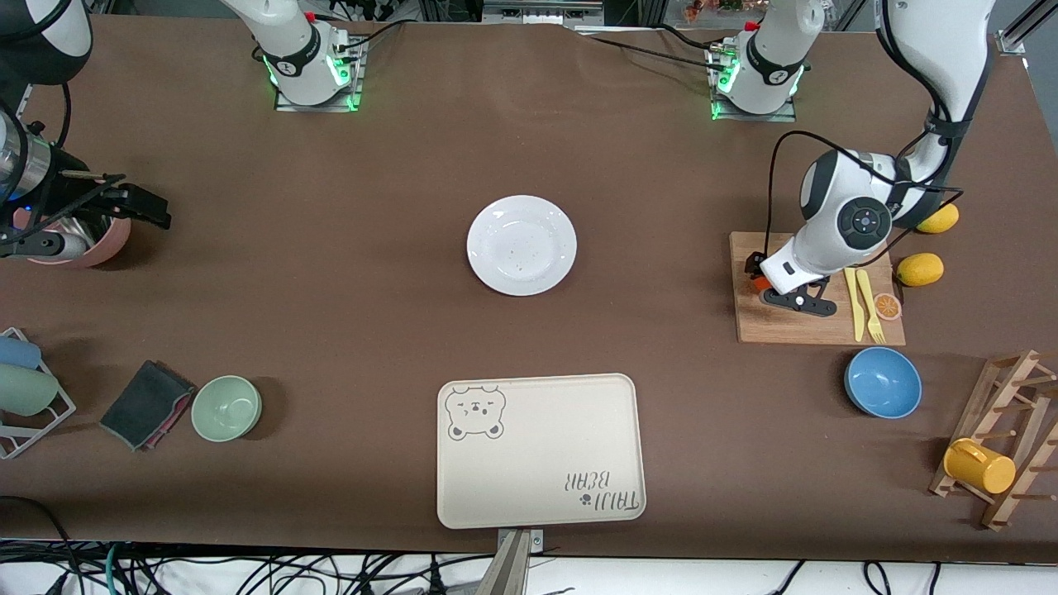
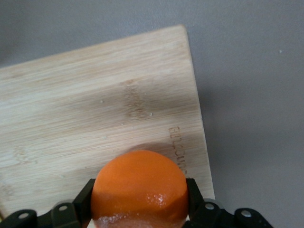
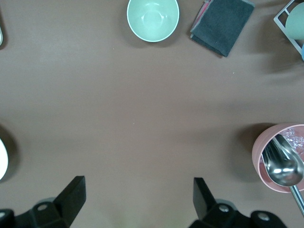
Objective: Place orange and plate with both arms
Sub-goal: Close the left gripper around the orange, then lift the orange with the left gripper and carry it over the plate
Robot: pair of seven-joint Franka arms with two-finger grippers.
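The robot's left gripper needs to release the orange on the white plate (image 1: pixel 535 253), near the middle of the plate.
The orange (image 1: pixel 757 285) (image 2: pixel 137 183) is small, round and glossy, held just above the wooden cutting board (image 1: pixel 793 326) (image 2: pixel 85 109) near its corner at the left arm's end of the table. My left gripper (image 1: pixel 759 279) (image 2: pixel 140 195) is shut on it, one black finger pressed to each side. The white plate (image 1: pixel 521 245) lies bare at the table's middle, and its rim shows at the edge of the right wrist view (image 3: pixel 2 166). My right gripper (image 1: pixel 150 210) (image 3: pixel 139 190) hangs open and empty over the brown cloth at the right arm's end.
A yellow fork and knife (image 1: pixel 864 306) and an orange slice (image 1: pixel 888 307) share the board, with two lemons (image 1: pixel 920 269) beside it. Blue bowl (image 1: pixel 883 382), bear tray (image 1: pixel 539 450), green bowl (image 1: pixel 226 407) (image 3: pixel 153 19), dark cloth (image 1: pixel 147 404), pink cup with spoon (image 3: pixel 280 159).
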